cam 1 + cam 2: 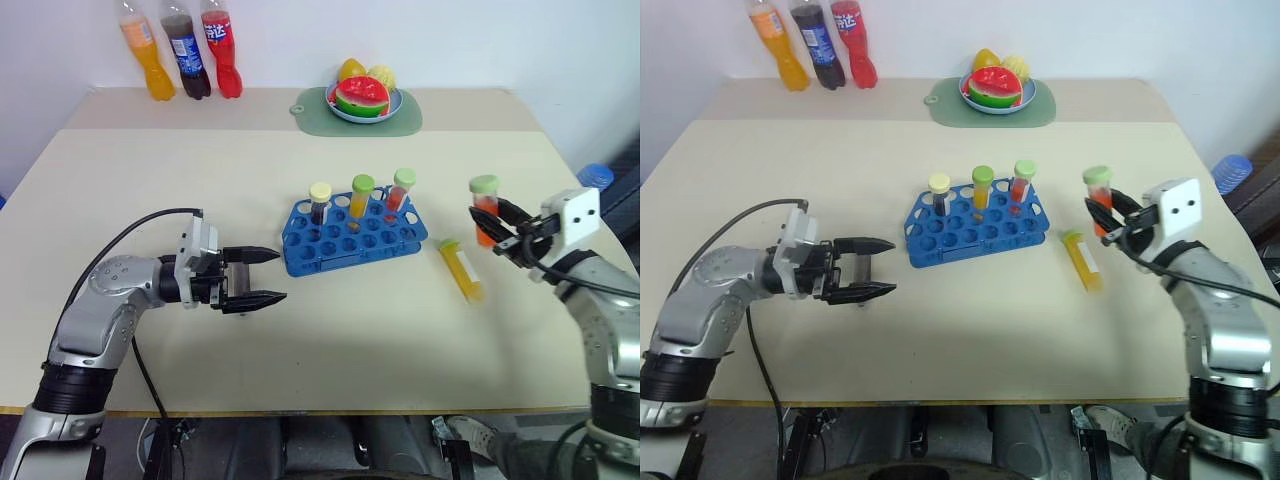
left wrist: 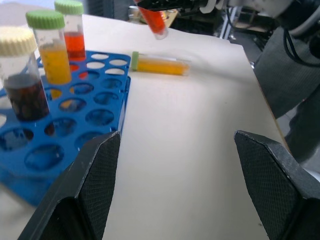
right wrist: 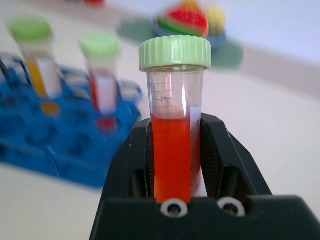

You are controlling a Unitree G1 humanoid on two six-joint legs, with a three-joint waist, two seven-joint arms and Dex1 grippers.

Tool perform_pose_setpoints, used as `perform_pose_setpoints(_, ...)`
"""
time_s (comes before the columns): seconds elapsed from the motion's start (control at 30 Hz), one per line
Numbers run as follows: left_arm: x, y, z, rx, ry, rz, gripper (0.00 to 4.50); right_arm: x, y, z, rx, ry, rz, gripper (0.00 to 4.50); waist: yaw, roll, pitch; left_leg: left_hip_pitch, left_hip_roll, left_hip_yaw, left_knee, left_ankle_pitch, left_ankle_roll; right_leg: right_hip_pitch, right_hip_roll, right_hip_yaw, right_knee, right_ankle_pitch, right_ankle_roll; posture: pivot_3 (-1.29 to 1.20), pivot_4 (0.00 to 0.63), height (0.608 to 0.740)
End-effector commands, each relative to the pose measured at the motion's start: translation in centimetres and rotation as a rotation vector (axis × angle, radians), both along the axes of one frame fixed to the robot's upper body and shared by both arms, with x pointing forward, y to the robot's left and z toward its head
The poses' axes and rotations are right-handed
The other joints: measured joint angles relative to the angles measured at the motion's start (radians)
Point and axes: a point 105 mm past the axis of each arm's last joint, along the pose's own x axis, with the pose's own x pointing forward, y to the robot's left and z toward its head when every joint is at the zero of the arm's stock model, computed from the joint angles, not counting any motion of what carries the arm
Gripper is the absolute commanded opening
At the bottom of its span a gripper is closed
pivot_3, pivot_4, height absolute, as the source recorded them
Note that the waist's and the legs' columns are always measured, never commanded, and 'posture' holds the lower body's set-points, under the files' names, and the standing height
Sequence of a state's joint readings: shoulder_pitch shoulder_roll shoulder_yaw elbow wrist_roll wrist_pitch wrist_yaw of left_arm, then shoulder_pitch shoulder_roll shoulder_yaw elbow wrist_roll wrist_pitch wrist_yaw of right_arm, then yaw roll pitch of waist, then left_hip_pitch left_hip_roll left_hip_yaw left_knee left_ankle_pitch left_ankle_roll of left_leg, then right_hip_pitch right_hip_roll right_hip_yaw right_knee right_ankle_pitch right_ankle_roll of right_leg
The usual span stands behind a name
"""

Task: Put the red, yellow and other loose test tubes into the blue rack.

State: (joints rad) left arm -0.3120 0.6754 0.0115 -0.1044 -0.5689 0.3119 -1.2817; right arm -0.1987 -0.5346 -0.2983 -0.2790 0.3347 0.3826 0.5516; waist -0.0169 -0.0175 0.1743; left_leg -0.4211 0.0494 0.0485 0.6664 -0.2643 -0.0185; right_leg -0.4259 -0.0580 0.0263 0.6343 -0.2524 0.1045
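Note:
My right gripper is to place the red test tube. It will set it down in the blue rack's front corner hole [image 1: 408, 234] [image 3: 106, 149] nearest the lying yellow tube.
The blue rack [image 1: 352, 235] stands mid-table with three capped tubes upright in its second row from the back: a dark one [image 1: 320, 203], a yellow one [image 1: 360, 197] and a red one [image 1: 399, 192]. My right gripper [image 1: 502, 228] is shut on a red test tube [image 1: 486, 212] with a green cap, held upright above the table to the right of the rack. A yellow test tube [image 1: 461, 270] lies flat on the table between the rack and that gripper. My left gripper [image 1: 268, 276] is open and level, pointing at the rack's left end, with nothing between its fingers.
Three drink bottles [image 1: 180, 47] stand at the back left. A plate of fruit [image 1: 364, 97] sits on a green mat at the back centre. A blue-capped object [image 1: 596, 176] lies off the table's right edge.

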Motion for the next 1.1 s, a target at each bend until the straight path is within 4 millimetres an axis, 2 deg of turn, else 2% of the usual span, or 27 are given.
perform_pose_setpoints(0.03,0.4,-0.4,0.8,-0.003,-0.048,-0.023,3.72,0.1,3.5,2.1,0.021,-0.144,0.058,0.86,0.001,0.000,0.000,0.000,0.000,0.000,0.000,0.000,0.000,0.000,0.000,0.000,0.000,0.000,0.000,0.00,0.150,0.740)
perform_pose_setpoints(0.2,0.5,-0.4,0.9,-0.005,-0.054,-0.025,3.72,1.1,6.5,1.6,0.078,-0.177,0.110,0.86,0.003,0.000,0.000,0.000,0.000,0.000,0.000,0.000,0.000,0.000,0.000,0.000,0.001,0.000,0.000,0.00,0.150,0.740)
perform_pose_setpoints(0.33,0.3,-0.1,1.1,-0.011,-0.060,0.001,3.72,1.4,7.6,0.8,0.125,-0.182,0.147,0.86,0.006,0.000,0.000,0.000,0.000,0.000,0.000,0.000,0.000,0.000,0.000,0.000,0.000,0.000,0.000,0.00,0.150,0.740)
perform_pose_setpoints(0.7,-0.4,0.7,1.3,-0.006,-0.059,0.052,3.72,2.7,7.9,-3.0,0.151,-0.137,0.125,0.86,0.002,0.000,0.000,0.001,0.000,0.000,0.000,0.000,0.000,0.000,0.000,0.000,0.002,0.000,0.000,0.00,0.150,0.740)
perform_pose_setpoints(1.1,-0.5,0.6,1.6,-0.006,-0.055,0.057,3.72,3.0,7.3,-4.3,0.178,-0.145,0.076,0.86,0.001,0.000,-0.001,0.007,0.000,0.000,0.000,0.000,0.000,0.005,0.000,0.000,0.004,0.000,0.000,0.00,0.150,0.740)
